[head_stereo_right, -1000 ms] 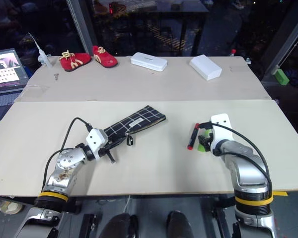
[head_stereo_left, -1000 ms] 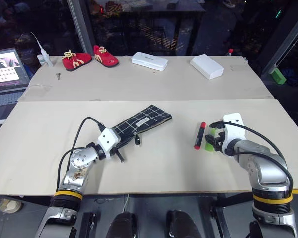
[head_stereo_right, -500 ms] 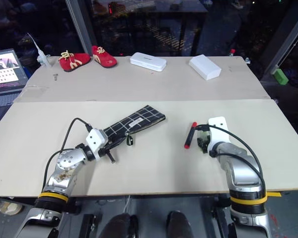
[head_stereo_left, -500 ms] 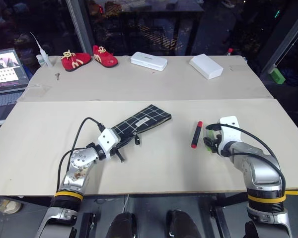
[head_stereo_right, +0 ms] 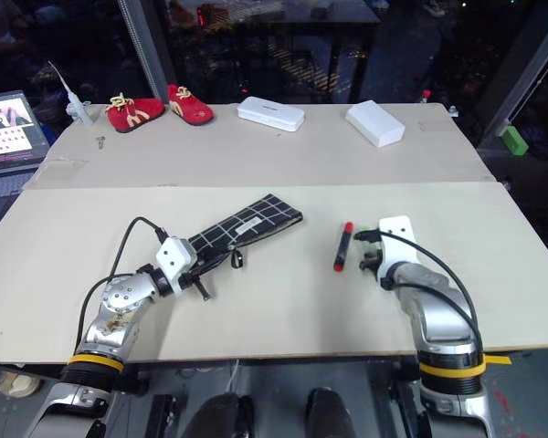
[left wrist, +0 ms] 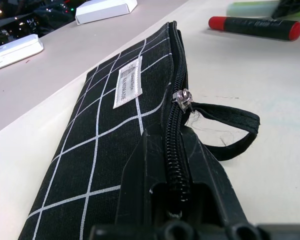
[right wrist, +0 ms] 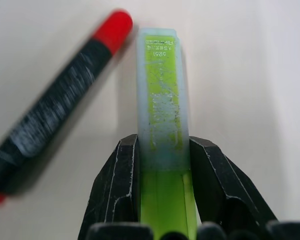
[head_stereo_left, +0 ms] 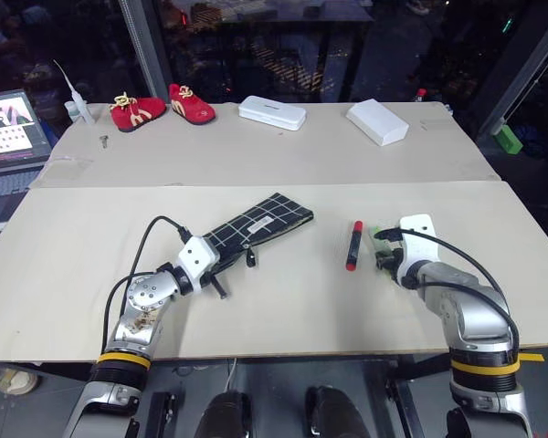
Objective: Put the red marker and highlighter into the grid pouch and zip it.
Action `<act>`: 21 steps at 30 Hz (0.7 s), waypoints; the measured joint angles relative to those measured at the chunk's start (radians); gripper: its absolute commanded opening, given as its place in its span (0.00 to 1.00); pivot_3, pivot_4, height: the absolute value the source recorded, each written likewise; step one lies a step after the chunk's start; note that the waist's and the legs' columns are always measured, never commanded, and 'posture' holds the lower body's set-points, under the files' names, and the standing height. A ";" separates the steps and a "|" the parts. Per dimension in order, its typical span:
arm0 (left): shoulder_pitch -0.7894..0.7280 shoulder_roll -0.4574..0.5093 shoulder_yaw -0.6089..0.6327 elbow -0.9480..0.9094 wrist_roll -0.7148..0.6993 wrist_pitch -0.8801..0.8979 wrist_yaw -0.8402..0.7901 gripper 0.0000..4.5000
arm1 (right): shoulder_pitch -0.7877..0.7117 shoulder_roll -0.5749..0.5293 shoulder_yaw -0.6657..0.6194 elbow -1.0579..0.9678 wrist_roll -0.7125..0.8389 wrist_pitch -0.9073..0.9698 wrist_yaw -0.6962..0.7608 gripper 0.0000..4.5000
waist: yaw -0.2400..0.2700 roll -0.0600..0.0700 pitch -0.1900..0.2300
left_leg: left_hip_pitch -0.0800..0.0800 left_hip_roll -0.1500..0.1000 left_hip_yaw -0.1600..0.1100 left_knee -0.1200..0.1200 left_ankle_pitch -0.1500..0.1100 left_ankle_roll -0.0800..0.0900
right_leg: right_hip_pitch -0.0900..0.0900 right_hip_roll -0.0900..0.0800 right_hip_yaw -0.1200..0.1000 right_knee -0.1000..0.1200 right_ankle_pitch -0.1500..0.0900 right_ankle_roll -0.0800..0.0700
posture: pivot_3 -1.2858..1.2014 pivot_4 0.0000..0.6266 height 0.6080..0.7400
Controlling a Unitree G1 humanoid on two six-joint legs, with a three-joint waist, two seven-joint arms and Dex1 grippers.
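I should release the highlighter, now beside the red marker, from my right gripper just inside the grid pouch's far end (head_stereo_left: 285, 222), opposite my left gripper.
The grid pouch (head_stereo_left: 260, 226) lies flat at mid-table, black with white lines, its zipper pull loop (left wrist: 230, 135) hanging off the side. My left gripper (head_stereo_left: 219, 260) is shut on the pouch's near end, the fingers clamped over the zipper. The red marker (head_stereo_left: 352, 245) lies on the table to the pouch's right. Just right of it is the lime-green highlighter (right wrist: 162, 90), mostly hidden by my hand in the eye views. My right gripper (head_stereo_left: 384, 258) has its two fingers pressed against the highlighter's sides. The highlighter rests on the table.
Along the back of the table stand a pair of red shoes (head_stereo_left: 164, 105) and two white cases (head_stereo_left: 272, 112) (head_stereo_left: 377, 121). A laptop (head_stereo_left: 9, 128) sits at the far left and a green block (head_stereo_left: 509, 139) beyond the right edge.
My right gripper's fingers have drawn together onto the highlighter. The red marker now lies slightly further left. The left gripper and pouch have not moved.
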 measured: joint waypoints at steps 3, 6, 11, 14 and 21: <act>0.000 0.006 0.003 0.000 -0.001 0.000 -0.001 0.00 | -0.034 0.000 0.001 0.021 -0.005 -0.038 -0.006 0.23 | -0.001 0.000 0.000 | 0.000 0.000 0.000 0.000 0.000 0.000 | 0.000 0.000 0.000 0.000 0.000 0.000 | 0.52 0.24 1.00; -0.002 0.010 0.007 0.000 -0.003 0.000 -0.001 0.00 | -0.074 -0.016 0.017 0.043 -0.003 -0.110 0.026 0.23 | -0.001 0.000 0.000 | 0.000 0.000 0.000 0.000 0.000 0.000 | 0.000 0.000 0.000 0.000 0.000 0.000 | 0.52 0.24 1.00; -0.006 0.012 0.010 -0.001 -0.005 0.002 -0.002 0.00 | -0.147 -0.128 0.078 0.055 0.010 -0.380 0.226 0.23 | -0.001 0.000 0.000 | 0.000 0.000 0.000 0.000 0.000 0.000 | 0.000 0.001 0.000 -0.001 0.000 0.000 | 0.52 0.24 1.00; -0.004 0.020 0.012 -0.011 -0.006 0.017 -0.004 0.00 | -0.136 -0.282 0.202 0.068 -0.050 -0.635 0.412 0.23 | 0.002 0.000 0.000 | -0.001 0.000 0.000 0.000 0.000 0.001 | 0.001 0.002 0.000 -0.004 0.000 0.000 | 0.52 0.24 1.00; 0.010 0.026 0.015 -0.060 -0.019 0.039 -0.011 0.00 | -0.140 -0.382 0.433 0.213 -0.249 -1.037 0.623 0.23 | -0.002 0.000 0.000 | 0.000 0.001 0.002 0.000 0.000 0.001 | 0.001 0.003 0.002 -0.006 0.001 0.001 | 0.52 0.24 1.00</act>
